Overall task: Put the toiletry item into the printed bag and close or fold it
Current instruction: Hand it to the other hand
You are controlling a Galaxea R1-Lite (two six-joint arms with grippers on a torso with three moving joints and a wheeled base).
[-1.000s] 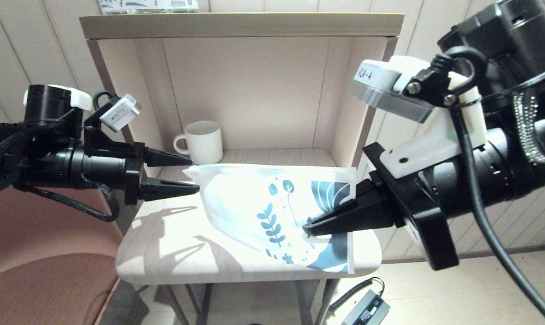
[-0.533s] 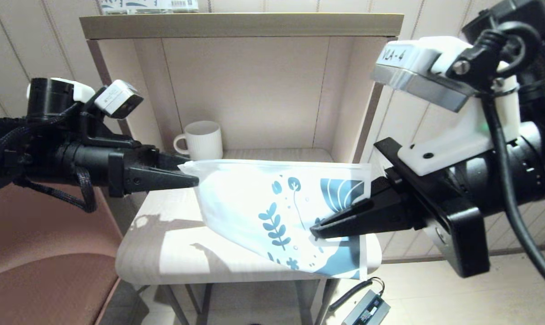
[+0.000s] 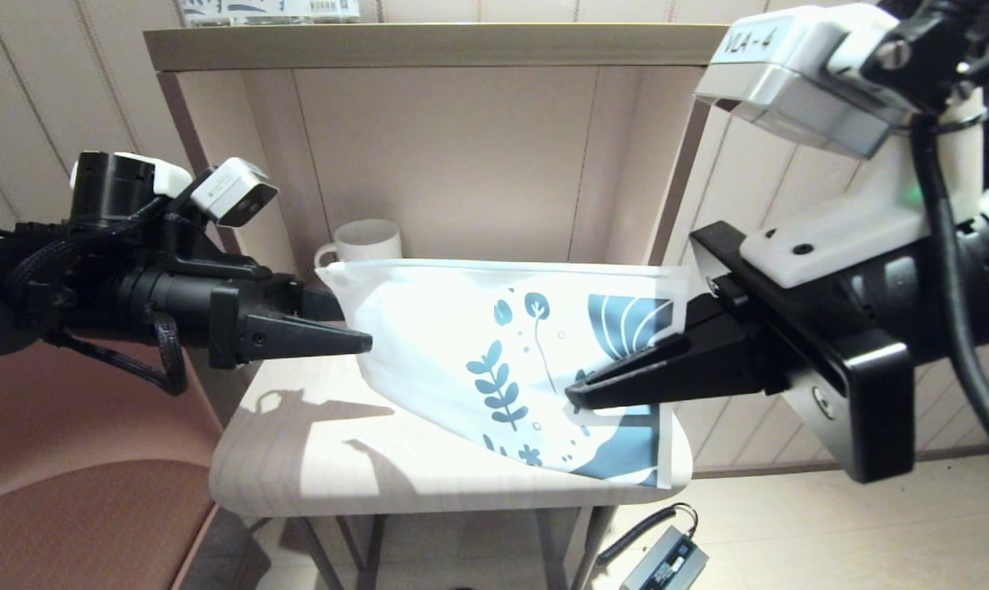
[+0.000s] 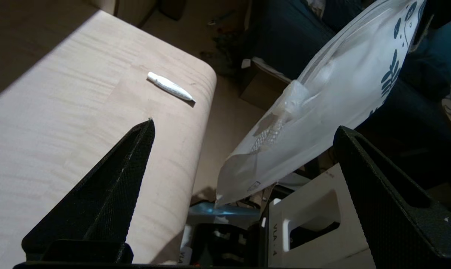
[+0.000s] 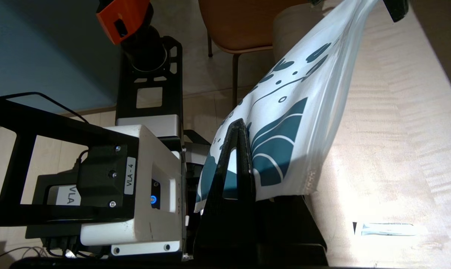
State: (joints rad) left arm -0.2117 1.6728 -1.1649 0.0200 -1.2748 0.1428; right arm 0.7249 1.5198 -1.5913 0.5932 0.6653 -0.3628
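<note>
The opening of the printed bag hangs flat, so my left gripper will pinch the bag's plain end [image 3: 337, 274] while my right gripper moves in to bow the bag's opening open.
The printed bag [image 3: 494, 352], white with blue leaf prints, hangs tilted above the small table [image 3: 314, 459]. My right gripper [image 3: 576, 395] is shut on its printed end [image 5: 281, 149], the fingertips [image 5: 239, 130] pinching the sheet. My left gripper [image 3: 351, 325] stands open at the bag's plain end, and the bag's corner [image 4: 229, 186] hangs between the spread fingers without touching them. The toiletry item, a small white tube [image 4: 169, 86], lies on the tabletop; its tube shape [image 5: 388, 228] also shows in the right wrist view. The bag hides it in the head view.
A white mug [image 3: 367, 239] stands in the shelf recess behind the bag, partly hidden. A printed box with a barcode [image 3: 269, 8] sits on top of the shelf. A brown seat [image 3: 68, 508] is at the left, and a small device with a cable [image 3: 666, 561] lies on the floor.
My right gripper has risen and lifted the bag higher above the table. My left gripper has turned and opened a little wider at the bag's plain end.
</note>
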